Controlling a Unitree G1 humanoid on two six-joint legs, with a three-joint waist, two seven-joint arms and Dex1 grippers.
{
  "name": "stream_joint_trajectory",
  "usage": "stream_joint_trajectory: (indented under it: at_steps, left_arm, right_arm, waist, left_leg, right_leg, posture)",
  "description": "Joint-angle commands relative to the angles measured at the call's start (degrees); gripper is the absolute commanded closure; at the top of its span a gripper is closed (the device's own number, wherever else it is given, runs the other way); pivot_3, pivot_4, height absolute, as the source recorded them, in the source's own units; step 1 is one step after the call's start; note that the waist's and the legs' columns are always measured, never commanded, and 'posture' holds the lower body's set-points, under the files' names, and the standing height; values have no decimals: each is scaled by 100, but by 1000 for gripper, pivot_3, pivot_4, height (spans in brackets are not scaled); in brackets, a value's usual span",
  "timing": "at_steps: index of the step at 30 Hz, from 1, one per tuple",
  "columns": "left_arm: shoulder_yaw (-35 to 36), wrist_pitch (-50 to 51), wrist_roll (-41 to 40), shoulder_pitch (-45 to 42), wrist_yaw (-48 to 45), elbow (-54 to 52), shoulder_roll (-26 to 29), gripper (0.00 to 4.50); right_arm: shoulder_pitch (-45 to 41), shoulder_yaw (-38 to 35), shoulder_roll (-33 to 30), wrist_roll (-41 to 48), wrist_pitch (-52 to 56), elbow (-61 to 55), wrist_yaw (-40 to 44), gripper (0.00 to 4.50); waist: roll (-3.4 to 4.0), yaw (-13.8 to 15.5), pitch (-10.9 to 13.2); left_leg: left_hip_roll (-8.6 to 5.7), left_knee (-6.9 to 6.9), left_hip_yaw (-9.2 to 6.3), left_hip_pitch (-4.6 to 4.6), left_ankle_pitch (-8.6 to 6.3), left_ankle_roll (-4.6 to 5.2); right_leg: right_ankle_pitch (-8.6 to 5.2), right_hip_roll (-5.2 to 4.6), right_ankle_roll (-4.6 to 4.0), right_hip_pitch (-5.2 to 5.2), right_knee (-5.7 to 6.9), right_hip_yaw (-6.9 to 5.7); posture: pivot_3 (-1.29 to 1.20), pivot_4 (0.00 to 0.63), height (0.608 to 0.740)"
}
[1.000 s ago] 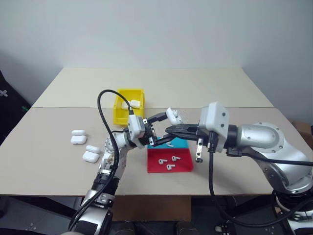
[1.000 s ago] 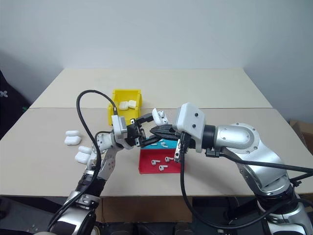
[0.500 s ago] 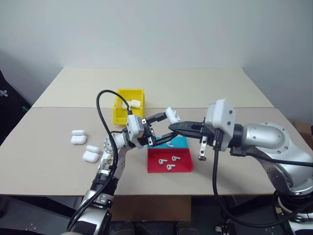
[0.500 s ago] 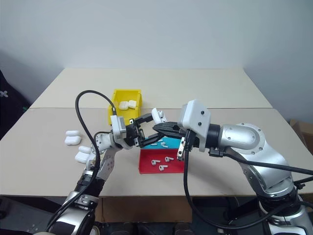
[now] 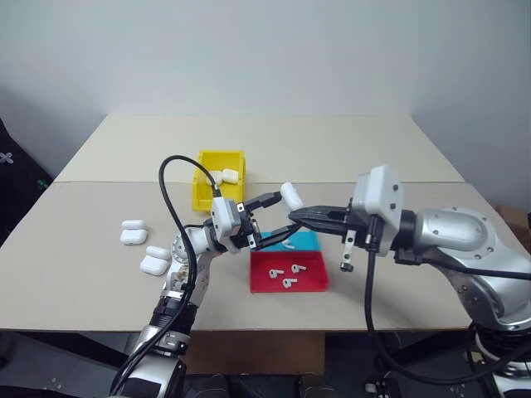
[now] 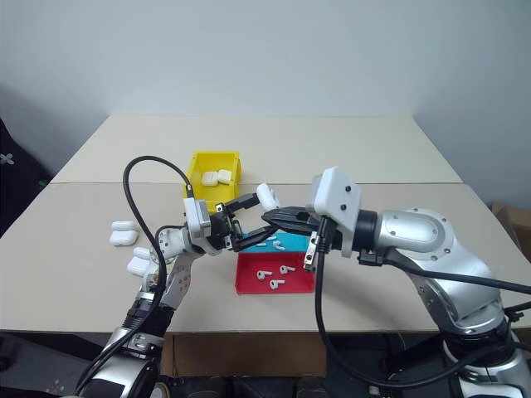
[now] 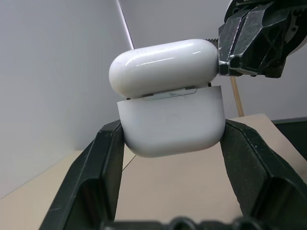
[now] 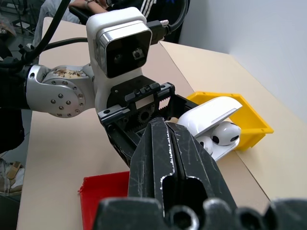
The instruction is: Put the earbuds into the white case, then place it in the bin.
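The left gripper needs to release the white case in the yellow bin (image 5: 230, 189) in front of the cases lying inside.
My left gripper (image 5: 284, 214) is shut on the white case (image 5: 290, 196), holding it in the air above the trays. In the left wrist view both fingers (image 7: 103, 167) clamp the case (image 7: 170, 96) by its sides, hinge side towards the camera. The lid stands partly open, and two of the earbuds (image 8: 225, 134) sit inside the case (image 8: 216, 117). My right gripper (image 5: 292, 217) is shut with nothing visible between its fingers, its tip right beside the case. More earbuds (image 5: 288, 283) lie on the red tray. The yellow bin (image 5: 205, 199) stands behind and to the left.
The red tray (image 5: 311, 282) lies under the grippers, and a teal tray (image 5: 307, 240) with an earbud lies just behind it. Several white cases (image 5: 154, 265) lie on the table at the left. Two more cases (image 5: 229, 175) rest inside the bin.
Both hands stay about where they were, and the left gripper's hold on the case is unchanged.
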Motion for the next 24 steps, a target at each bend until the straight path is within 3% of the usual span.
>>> stream_joint_trajectory:
  at_steps: [1,12,17,21,24]
  left_arm:
    - [-33,-50,-44,37,-76,-200,31,1757]
    - [-18,-38,-85,75,-115,-241,84,1757]
    - [23,-50,-104,97,-108,-280,105,1757]
    - [166,222,-398,209,-33,-700,185,1757]
    - [347,541,-564,318,210,-1133,348,1757]
  right_arm:
    - [-31,-439,-101,16,-46,-122,-140,4482]
    - [118,-681,-228,197,-31,-209,-57,4482]
    - [211,-1130,-213,579,-203,-242,160,4482]
    - [114,-1586,-167,1057,-137,-115,84,4482]
    - [184,-1636,-278,942,-144,-30,29,4482]
  waist:
    - [0,-1,0]
    - [0,0,0]
    - [0,-2,0]
    - [0,2,0]
    - [0,-11,0]
  left_leg:
    - [0,0,0,0,0,0]
    - [0,0,0,0,0,0]
    - [0,0,1,0,0,0]
    - [0,0,0,0,0,0]
    - [1,0,0,1,0,0]
  right_leg:
    - [0,0,0,0,0,0]
    - [0,0,0,0,0,0]
    - [0,-1,0,0,0,1]
    - [1,0,-1,2,0,1]
    - [1,0,-1,2,1,1]
  posture:
    - [0,150,740]
    - [0,150,740]
    - [0,150,740]
    - [0,150,740]
    - [0,150,740]
